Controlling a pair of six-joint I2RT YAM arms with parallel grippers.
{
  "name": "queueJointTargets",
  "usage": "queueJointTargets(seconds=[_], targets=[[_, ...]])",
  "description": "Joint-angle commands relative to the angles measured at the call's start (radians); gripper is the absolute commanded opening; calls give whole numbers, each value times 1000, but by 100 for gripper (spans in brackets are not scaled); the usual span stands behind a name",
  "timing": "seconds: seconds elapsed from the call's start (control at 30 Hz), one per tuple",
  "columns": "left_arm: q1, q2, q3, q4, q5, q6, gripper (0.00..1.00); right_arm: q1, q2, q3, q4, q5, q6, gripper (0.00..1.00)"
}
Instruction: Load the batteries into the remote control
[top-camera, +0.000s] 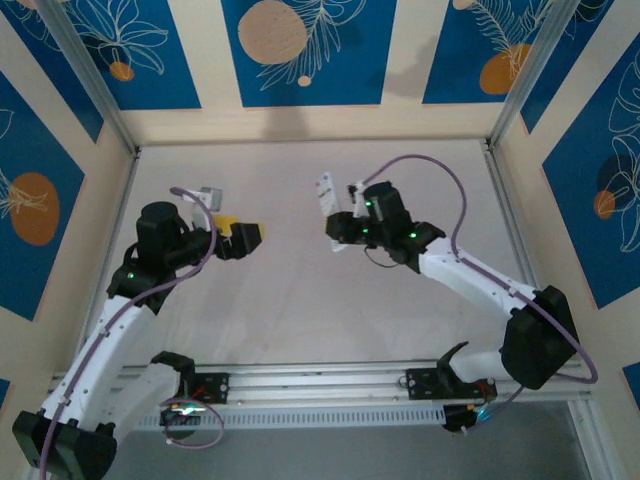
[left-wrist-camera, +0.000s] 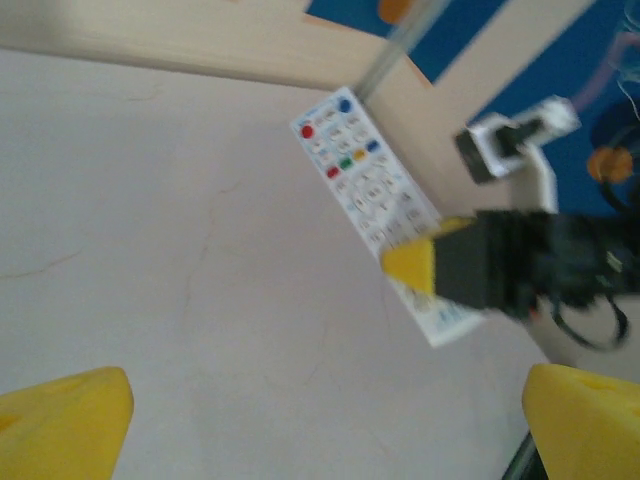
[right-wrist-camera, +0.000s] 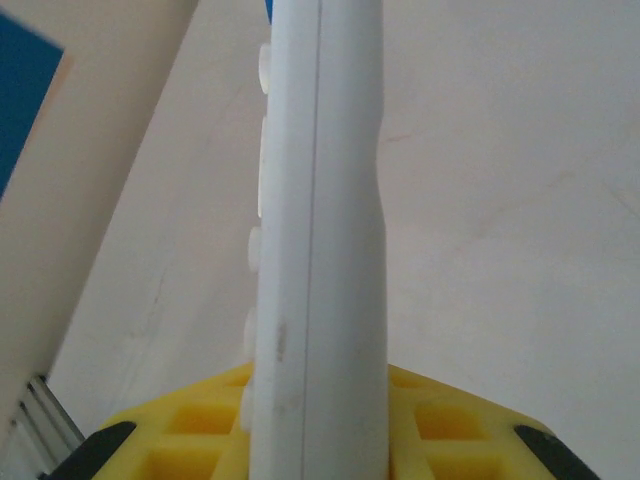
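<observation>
The robot's right gripper will release the remote control so it lies flat on the bare table (top-camera: 374, 248) under that gripper's own wrist.
The remote control (top-camera: 325, 194) is a slim white bar held off the table, and my right gripper (top-camera: 338, 226) is shut on its lower end. In the left wrist view its button face (left-wrist-camera: 365, 185) shows red, blue, green and yellow keys, with a yellow finger (left-wrist-camera: 410, 265) of the right gripper across its lower part. Seen edge-on in the right wrist view, the remote (right-wrist-camera: 320, 230) rises from between the yellow jaws of that gripper (right-wrist-camera: 318, 430). My left gripper (top-camera: 243, 236) stands open and holds nothing, some way left of the remote; its yellow fingers (left-wrist-camera: 65, 420) are spread wide. The batteries are out of view.
A small grey-white camera sits on the left arm's wrist. Wooden walls (top-camera: 300, 122) with blue panels close the table on three sides. A metal rail (top-camera: 320, 385) runs along the near edge between the arm bases.
</observation>
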Motion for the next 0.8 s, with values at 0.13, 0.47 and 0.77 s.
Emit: queueJointTargets(seconds=[0.13, 0.47, 0.77], targets=[[1, -31, -26, -19, 139, 200, 100, -135, 35, -170, 44, -106, 191, 0], [1, -32, -52, 46, 116, 168, 100, -198, 272, -121, -9, -40, -7, 2], [1, -27, -79, 114, 121, 120, 100, -180, 357, -111, -30, 74, -110, 22]])
